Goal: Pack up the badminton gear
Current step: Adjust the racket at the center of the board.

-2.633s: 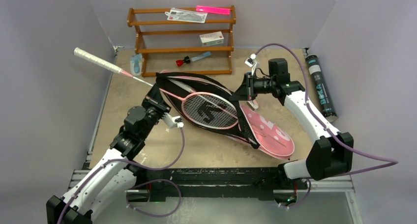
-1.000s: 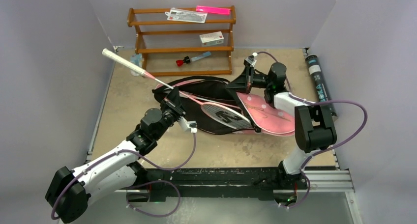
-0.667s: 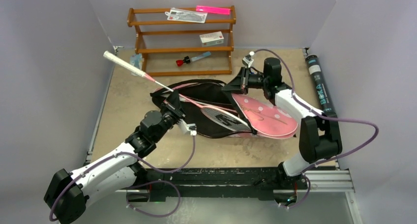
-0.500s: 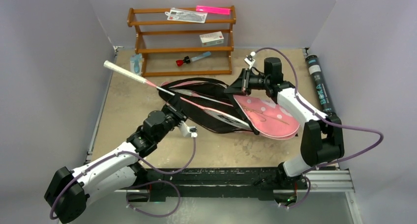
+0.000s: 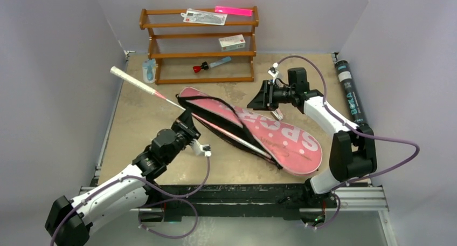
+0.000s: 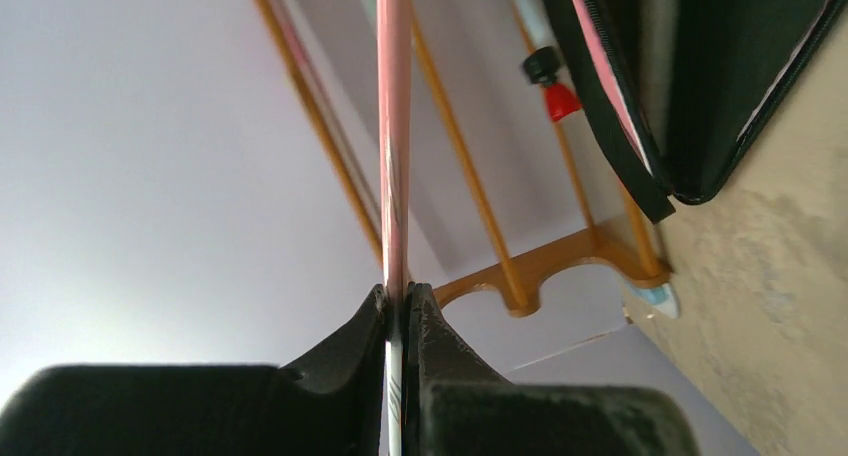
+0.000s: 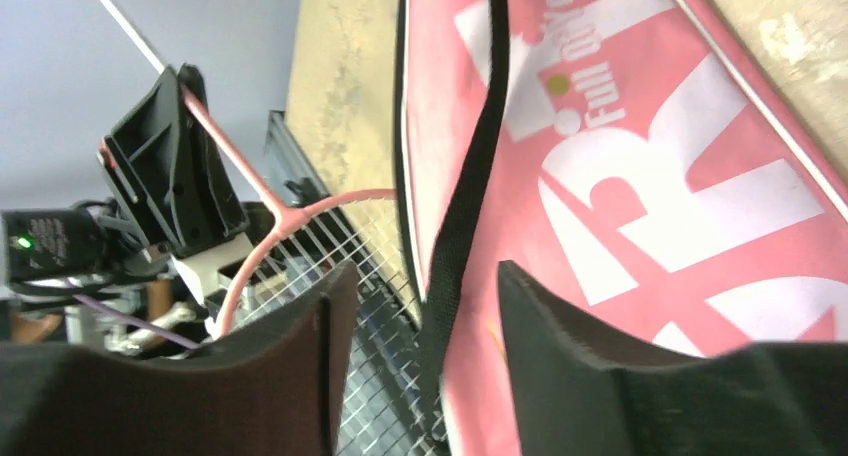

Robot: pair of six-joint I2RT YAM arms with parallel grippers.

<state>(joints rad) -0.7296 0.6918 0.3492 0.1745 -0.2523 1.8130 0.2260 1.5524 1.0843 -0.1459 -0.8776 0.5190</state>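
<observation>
The head of the racket is sitting half outside the bag. My left gripper will take the racket's stem nearer the head point(image 7: 240, 162) and pull the racket clear of the bag.
The pink SPORT bag point(image 5: 280, 138) lies flat and diagonal mid-table, lettering up. A pink-framed racket point(image 5: 128, 77) sticks out of the bag's far-left end, white handle up in the air. Its head stands on edge at the bag's open side. My left gripper point(image 5: 185, 118) is shut on the thin pink shaft point(image 6: 395, 176). My right gripper point(image 5: 257, 98) hovers open over the bag's upper edge. Between its fingers point(image 7: 520, 306) runs the bag's black strap point(image 7: 455, 246), not pinched. The racket strings point(image 7: 330, 256) show beside the bag point(image 7: 650, 176). The black BOKA tube point(image 5: 351, 95) lies by the right wall.
A brown wooden rack point(image 5: 199, 54) stands at the back, with a small white box point(image 5: 232, 41) and small items on its shelves. Grey walls close in left, right and behind. The rack's foot point(image 6: 520, 286) shows close behind the left gripper.
My right gripper has opened and let go of the bag's flap. The flap has dropped beside the racket head, so the bag now lies only partly shut with SPORT facing up. The left gripper still holds the shaft.
</observation>
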